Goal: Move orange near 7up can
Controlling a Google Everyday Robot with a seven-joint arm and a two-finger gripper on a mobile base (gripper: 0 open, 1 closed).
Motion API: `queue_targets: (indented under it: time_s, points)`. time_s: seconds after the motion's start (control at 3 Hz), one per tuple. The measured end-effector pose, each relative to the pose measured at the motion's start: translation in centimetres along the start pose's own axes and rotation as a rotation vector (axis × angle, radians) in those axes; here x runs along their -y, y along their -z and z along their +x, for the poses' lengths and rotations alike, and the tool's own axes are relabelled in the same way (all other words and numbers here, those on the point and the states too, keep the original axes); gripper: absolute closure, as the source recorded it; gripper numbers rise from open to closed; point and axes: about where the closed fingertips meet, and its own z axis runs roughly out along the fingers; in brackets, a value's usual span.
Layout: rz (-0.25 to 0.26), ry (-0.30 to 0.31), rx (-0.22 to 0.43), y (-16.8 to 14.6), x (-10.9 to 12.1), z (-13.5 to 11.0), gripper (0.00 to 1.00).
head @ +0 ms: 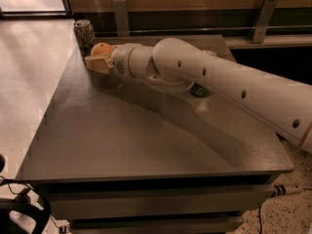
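Next, I release the orange from my gripper on the table's far corner [95, 56], beside the front of the 7up can.
The orange [102, 48] is held at the tip of my gripper [95, 58], whose tan fingers [99, 65] are closed around it, just above the table's far left corner. The 7up can [84, 33], pale silver with dark print, stands upright at that corner, just left of and behind the orange, a small gap away. My white arm reaches in from the right across the table.
The dark grey table [122, 135] has its left edge close to the can and gripper. A green can [199, 89] is mostly hidden under my arm at the middle right. A wooden wall with metal brackets [120, 16] runs behind the table.
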Motion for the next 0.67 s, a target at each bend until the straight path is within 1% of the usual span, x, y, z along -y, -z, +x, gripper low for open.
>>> queue_targets:
  time_s: [0.33, 0.67]
  points:
    - [0.025, 0.017, -0.029, -2.3, 0.5, 0.5, 1.00]
    - [0.048, 0.013, -0.049, -4.5, 1.1, 1.3, 1.00]
